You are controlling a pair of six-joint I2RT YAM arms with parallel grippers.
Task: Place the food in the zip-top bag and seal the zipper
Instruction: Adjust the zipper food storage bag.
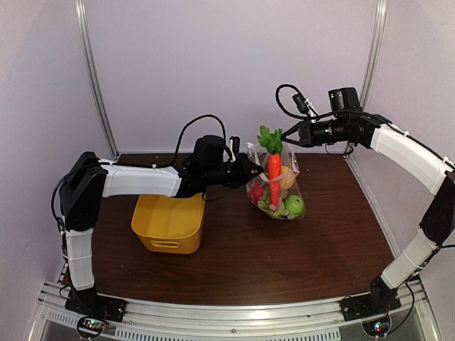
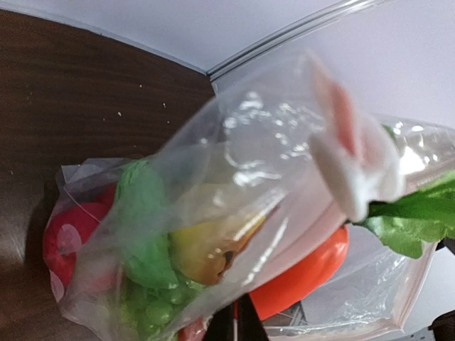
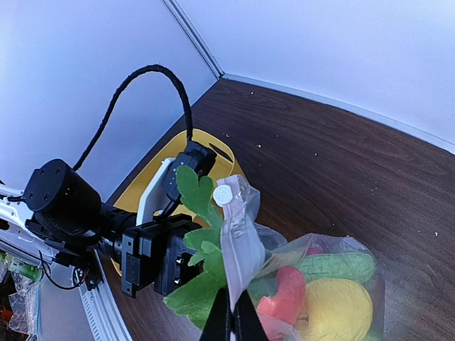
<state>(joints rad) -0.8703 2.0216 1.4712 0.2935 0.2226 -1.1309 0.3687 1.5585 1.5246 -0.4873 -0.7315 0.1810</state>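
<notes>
I need to take hold of the bag's rim (image 1: 264, 170) again with my left gripper and help lift the bag until the carrot sinks inside, because the carrot's green leaves poke out of the bag's opening.
The zip-top bag (image 1: 288, 186) hangs upright between my two grippers over the table's middle. In it are an orange carrot (image 1: 274, 170) with green leaves poking out of the mouth, a red apple (image 1: 257, 192), a long green vegetable (image 1: 294, 205), grapes (image 2: 153, 309) and a lemon (image 3: 338, 309). My left gripper (image 1: 250, 170) is shut on the bag's left edge; its fingertips (image 2: 229, 325) pinch plastic. My right gripper (image 1: 286, 135) is shut on the zipper (image 3: 242, 245) below its white slider (image 3: 223, 195). The bag mouth stands open around the carrot leaves (image 3: 199, 241).
A yellow plastic basket (image 1: 169, 222) stands on the brown table (image 1: 284, 263) under the left arm, left of the bag; it also shows in the right wrist view (image 3: 222, 158). White walls close the back and sides.
</notes>
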